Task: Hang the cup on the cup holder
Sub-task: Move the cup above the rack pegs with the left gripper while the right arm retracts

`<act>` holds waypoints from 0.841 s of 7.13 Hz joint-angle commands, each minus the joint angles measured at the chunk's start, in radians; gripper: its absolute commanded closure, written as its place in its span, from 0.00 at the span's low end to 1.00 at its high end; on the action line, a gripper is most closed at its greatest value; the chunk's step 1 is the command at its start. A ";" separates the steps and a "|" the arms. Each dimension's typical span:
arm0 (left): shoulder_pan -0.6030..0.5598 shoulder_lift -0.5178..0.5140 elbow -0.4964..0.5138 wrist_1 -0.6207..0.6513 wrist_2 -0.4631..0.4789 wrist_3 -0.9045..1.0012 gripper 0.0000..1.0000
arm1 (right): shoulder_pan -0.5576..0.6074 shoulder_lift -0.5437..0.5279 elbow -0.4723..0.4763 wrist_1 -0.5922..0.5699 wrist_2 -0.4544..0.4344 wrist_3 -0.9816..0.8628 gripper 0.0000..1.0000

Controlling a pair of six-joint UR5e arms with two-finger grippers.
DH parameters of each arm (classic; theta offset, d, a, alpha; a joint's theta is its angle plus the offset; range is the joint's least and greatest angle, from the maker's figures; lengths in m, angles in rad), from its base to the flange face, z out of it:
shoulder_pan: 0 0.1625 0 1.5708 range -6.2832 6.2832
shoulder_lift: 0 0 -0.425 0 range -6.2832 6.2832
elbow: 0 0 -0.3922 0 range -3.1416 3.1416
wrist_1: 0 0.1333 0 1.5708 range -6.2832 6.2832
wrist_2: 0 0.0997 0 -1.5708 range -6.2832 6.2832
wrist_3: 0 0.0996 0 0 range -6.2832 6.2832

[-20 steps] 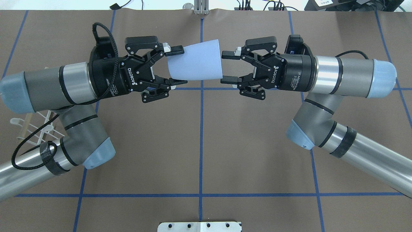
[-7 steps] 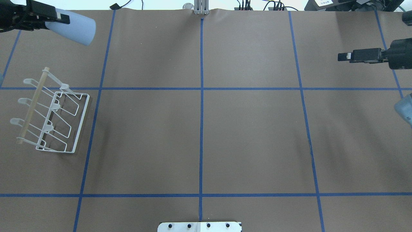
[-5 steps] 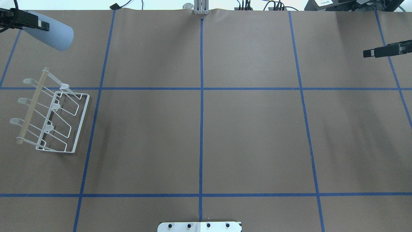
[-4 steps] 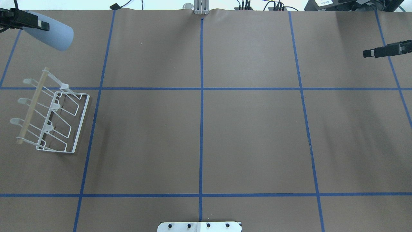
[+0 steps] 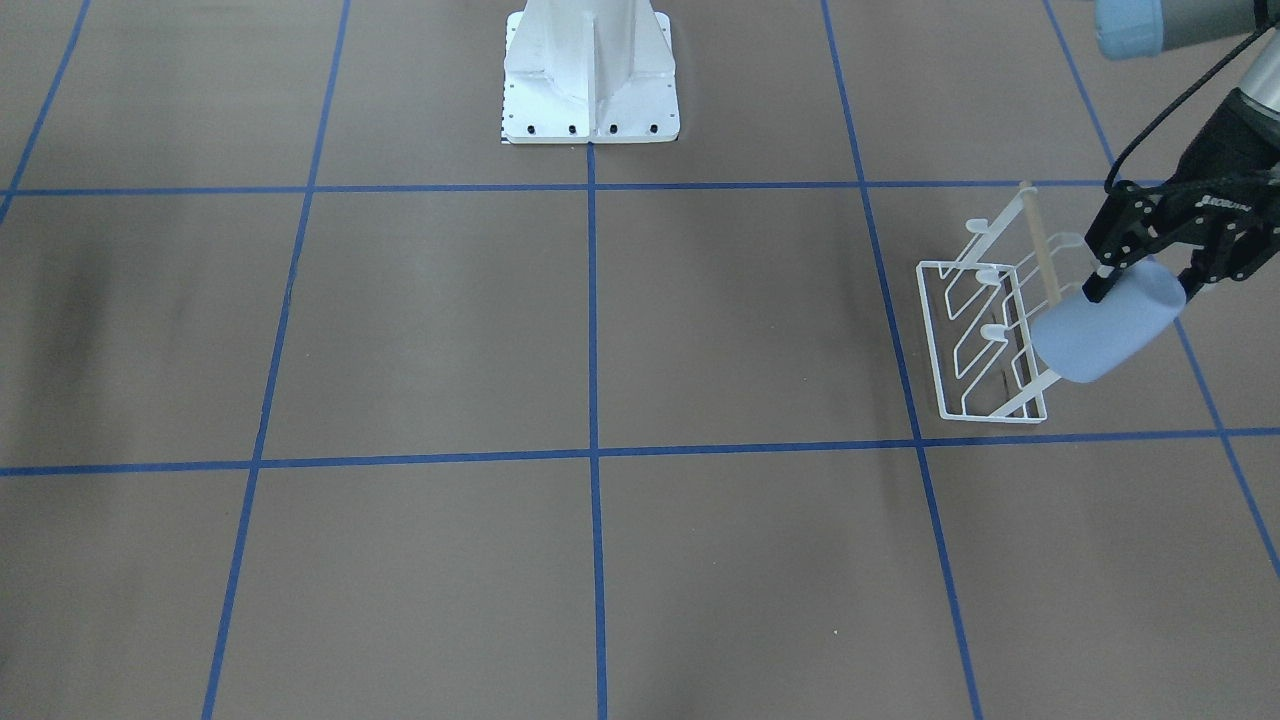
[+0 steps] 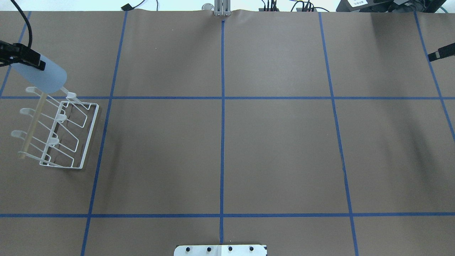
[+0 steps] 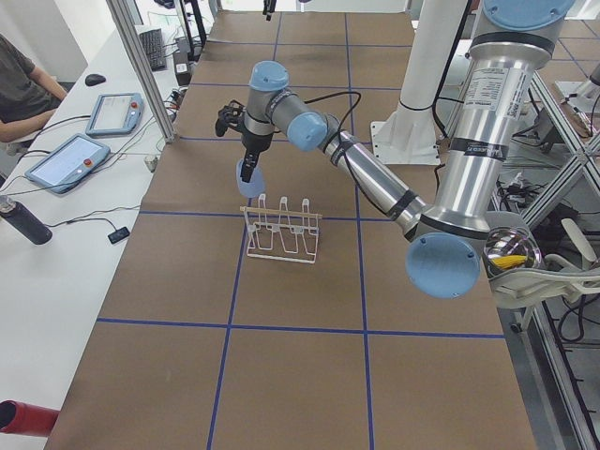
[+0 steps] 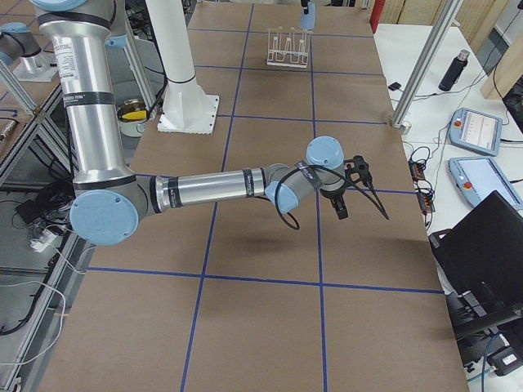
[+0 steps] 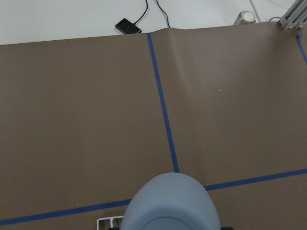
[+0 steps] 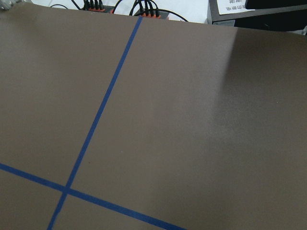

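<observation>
Next, I release the pale blue cup with my left gripper on the cup holder's inner white peg (image 5: 998,342) farthest from my base plate.
The pale blue cup (image 6: 42,75) is held tilted in my left gripper (image 6: 27,64), which is shut on its narrow end. Its wide rim points down toward the white wire cup holder (image 6: 82,137). The cup hangs just over the far end of the holder's wooden rod (image 6: 32,124). The front view shows the cup (image 5: 1105,335), the left gripper (image 5: 1145,283) and the holder (image 5: 975,345); the left wrist view shows the cup and a corner of the holder. Of my right gripper (image 6: 440,55), only one fingertip shows in the top view, at the right edge. It is open.
The brown table carries a grid of blue tape lines (image 6: 222,97). The robot's white base plate (image 5: 590,90) stands at the near edge. Tablets (image 7: 73,157) and a bottle (image 7: 23,220) lie on a side desk off the table's far edge.
My left gripper has carried the cup from the far left corner down toward the holder, and it now overlaps the rod's end. My right gripper has drawn further off the right edge.
</observation>
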State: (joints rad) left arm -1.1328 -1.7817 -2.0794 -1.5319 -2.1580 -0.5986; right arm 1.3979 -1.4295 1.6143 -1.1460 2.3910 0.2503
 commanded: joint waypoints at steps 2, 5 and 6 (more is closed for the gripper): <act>0.048 -0.015 0.024 0.018 0.004 0.002 1.00 | 0.018 0.035 0.052 -0.235 -0.006 -0.170 0.00; 0.099 -0.034 0.070 0.007 0.073 0.002 1.00 | 0.018 0.030 0.052 -0.232 -0.009 -0.169 0.00; 0.100 -0.033 0.073 0.007 0.072 0.006 1.00 | 0.018 0.029 0.052 -0.232 -0.009 -0.169 0.00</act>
State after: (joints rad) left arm -1.0441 -1.8142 -2.0160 -1.5232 -2.0946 -0.5956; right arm 1.4158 -1.4003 1.6659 -1.3771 2.3826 0.0810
